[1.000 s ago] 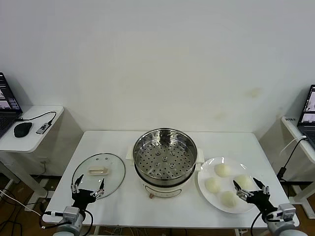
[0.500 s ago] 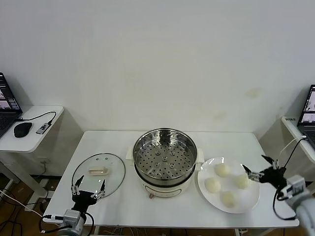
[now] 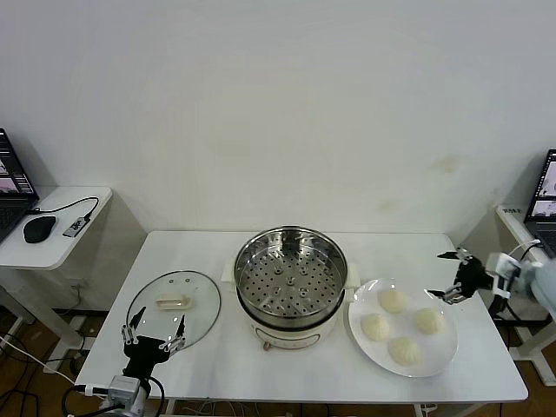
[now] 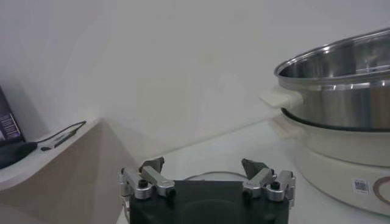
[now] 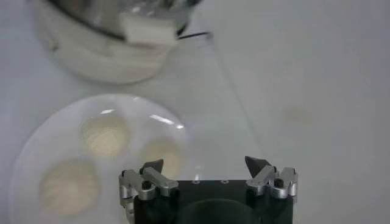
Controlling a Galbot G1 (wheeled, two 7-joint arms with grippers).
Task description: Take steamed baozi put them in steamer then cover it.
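The robot's right gripper should next move to the baozi (image 3: 393, 301) (image 5: 163, 153) nearest the wall on the white plate and close around its sides.
The steamer (image 3: 291, 282) stands open at the table's middle with its perforated tray bare. Four steamed baozi (image 3: 393, 301) (image 3: 429, 321) (image 3: 375, 327) (image 3: 405, 350) lie on a white plate (image 3: 443, 352) to its right. The cover (image 3: 174, 308) lies flat on the table left of the steamer. My right gripper (image 3: 445, 276) is open and empty, held in the air at the plate's far right side. Its wrist view shows three baozi (image 5: 105, 135) (image 5: 161, 155) (image 5: 68, 182) below the open gripper (image 5: 207, 163). My left gripper (image 3: 156, 330) is open and empty at the cover's near edge.
The steamer (image 4: 341, 79) also shows in the left wrist view, beyond my open left gripper (image 4: 204, 164). A side table (image 3: 52, 228) with a mouse and cable stands at the left. A laptop (image 3: 546, 195) sits at the far right.
My right gripper has risen from the table's front right corner and moved back to the plate's far right side. The left gripper has barely moved.
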